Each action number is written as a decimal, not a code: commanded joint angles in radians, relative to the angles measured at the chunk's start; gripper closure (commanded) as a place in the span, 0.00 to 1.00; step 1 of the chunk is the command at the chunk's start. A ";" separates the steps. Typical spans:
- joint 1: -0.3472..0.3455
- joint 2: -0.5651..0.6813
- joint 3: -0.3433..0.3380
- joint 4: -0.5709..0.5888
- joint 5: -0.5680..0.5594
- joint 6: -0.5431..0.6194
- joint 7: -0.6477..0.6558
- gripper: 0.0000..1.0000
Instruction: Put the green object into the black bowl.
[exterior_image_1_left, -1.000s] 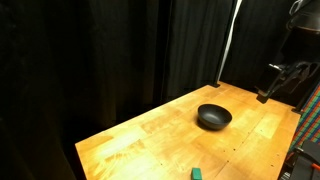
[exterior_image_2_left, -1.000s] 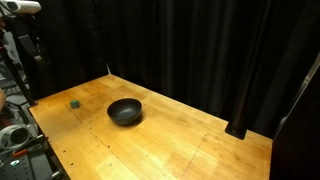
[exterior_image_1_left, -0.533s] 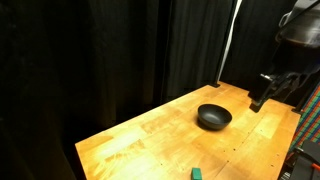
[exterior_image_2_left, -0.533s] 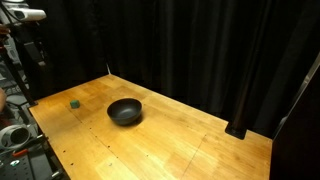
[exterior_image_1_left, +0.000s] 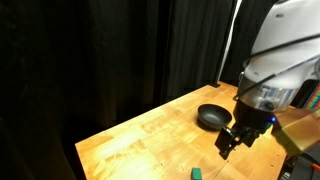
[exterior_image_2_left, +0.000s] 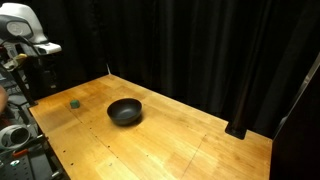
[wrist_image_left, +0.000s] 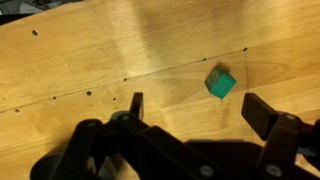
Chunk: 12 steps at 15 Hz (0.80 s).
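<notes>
Next, my gripper moves down to the green block near the edge of the table and closes on the block's opposite sides (exterior_image_1_left: 196, 174) (wrist_image_left: 220, 83).
The green object (wrist_image_left: 220, 83) is a tiny green block lying on the wooden table. It shows in both exterior views (exterior_image_1_left: 197, 173) (exterior_image_2_left: 74, 102), near a table edge. The black bowl (exterior_image_1_left: 212, 117) (exterior_image_2_left: 125, 111) sits empty on the table, apart from the block. My gripper (wrist_image_left: 200, 108) is open and empty, hovering above the table with the block well below its fingertips, nearer the right finger. In an exterior view the gripper (exterior_image_1_left: 233, 139) hangs in front of the bowl. In the other exterior view only the arm's upper part (exterior_image_2_left: 25, 30) shows at the left.
The wooden table (exterior_image_1_left: 150, 135) (exterior_image_2_left: 180, 140) is ringed by black curtains. A row of small holes (wrist_image_left: 90, 93) runs across the tabletop. Equipment stands beyond the table edge (exterior_image_2_left: 15, 135).
The arm has swung in from the side over the table, and the gripper now hovers high above it. The bowl and block have not moved.
</notes>
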 joint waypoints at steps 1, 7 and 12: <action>0.045 0.191 -0.032 0.068 -0.173 0.077 0.172 0.00; 0.224 0.418 -0.208 0.193 -0.402 0.154 0.437 0.00; 0.377 0.554 -0.352 0.314 -0.454 0.169 0.536 0.00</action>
